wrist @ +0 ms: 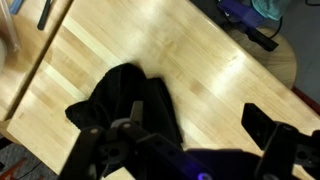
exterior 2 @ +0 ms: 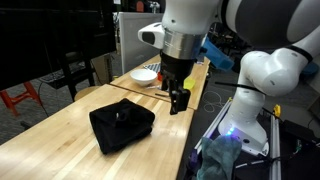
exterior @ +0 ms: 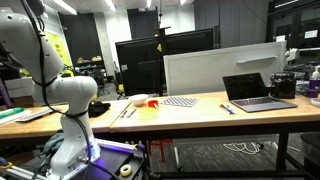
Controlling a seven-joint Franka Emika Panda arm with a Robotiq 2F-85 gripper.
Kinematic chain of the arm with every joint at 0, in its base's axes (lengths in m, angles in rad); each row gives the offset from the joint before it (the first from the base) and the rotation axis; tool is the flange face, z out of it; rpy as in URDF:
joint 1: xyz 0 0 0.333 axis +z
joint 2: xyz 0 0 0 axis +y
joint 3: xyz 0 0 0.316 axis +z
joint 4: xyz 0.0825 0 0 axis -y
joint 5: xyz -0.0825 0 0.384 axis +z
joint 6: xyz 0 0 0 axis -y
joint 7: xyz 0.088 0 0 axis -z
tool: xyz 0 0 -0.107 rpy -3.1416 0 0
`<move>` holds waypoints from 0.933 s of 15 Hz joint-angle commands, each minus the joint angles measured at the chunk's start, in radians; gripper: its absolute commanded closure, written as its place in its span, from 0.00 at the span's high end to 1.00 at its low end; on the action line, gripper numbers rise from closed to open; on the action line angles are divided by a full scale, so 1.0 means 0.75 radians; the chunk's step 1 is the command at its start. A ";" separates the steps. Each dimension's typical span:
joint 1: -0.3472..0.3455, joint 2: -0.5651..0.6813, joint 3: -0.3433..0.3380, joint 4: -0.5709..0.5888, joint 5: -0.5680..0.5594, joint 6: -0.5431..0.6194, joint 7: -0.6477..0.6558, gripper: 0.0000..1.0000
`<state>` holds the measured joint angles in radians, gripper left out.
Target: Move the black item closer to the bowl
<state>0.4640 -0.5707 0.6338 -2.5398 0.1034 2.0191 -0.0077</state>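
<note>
Next, my gripper should go to the middle of the black item (exterior: 98,108) (wrist: 128,100) and close there, gathering the cloth into a fold.
The black item (exterior 2: 120,126) is a low, lumpy black bundle lying on the wooden table. It also shows in the wrist view (wrist: 128,100), and in an exterior view (exterior: 99,107) it is partly hidden behind the arm. The small whitish bowl (exterior 2: 146,74) stands farther along the table, apart from the black item, and shows in both exterior views (exterior: 137,98). My gripper (exterior 2: 178,99) hangs open and empty high above the table, off the black item's side away from the bowl. In the wrist view the gripper (wrist: 180,130) has bare wood between its fingers, and one finger overlaps the item's edge.
A small red object (exterior: 152,101), a checkered mat (exterior: 181,101) and an open laptop (exterior: 258,90) lie farther along the table. Black monitors (exterior: 165,55) and a white panel (exterior: 222,66) stand behind. The table edge (wrist: 40,125) is close to the black item.
</note>
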 commanded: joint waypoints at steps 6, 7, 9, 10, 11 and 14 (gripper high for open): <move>-0.139 0.721 0.125 0.600 -0.146 -0.128 -0.193 1.00; -0.147 0.803 0.132 0.679 -0.213 -0.167 -0.166 1.00; -0.089 0.951 0.070 0.833 -0.339 -0.258 -0.147 1.00; -0.076 1.004 0.047 0.904 -0.382 -0.303 -0.162 1.00; -0.062 1.055 0.021 0.974 -0.412 -0.348 -0.190 1.00; -0.045 1.161 -0.073 1.142 -0.449 -0.455 -0.277 1.00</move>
<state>0.3989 0.2142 0.6386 -1.8241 -0.2017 1.7750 -0.1629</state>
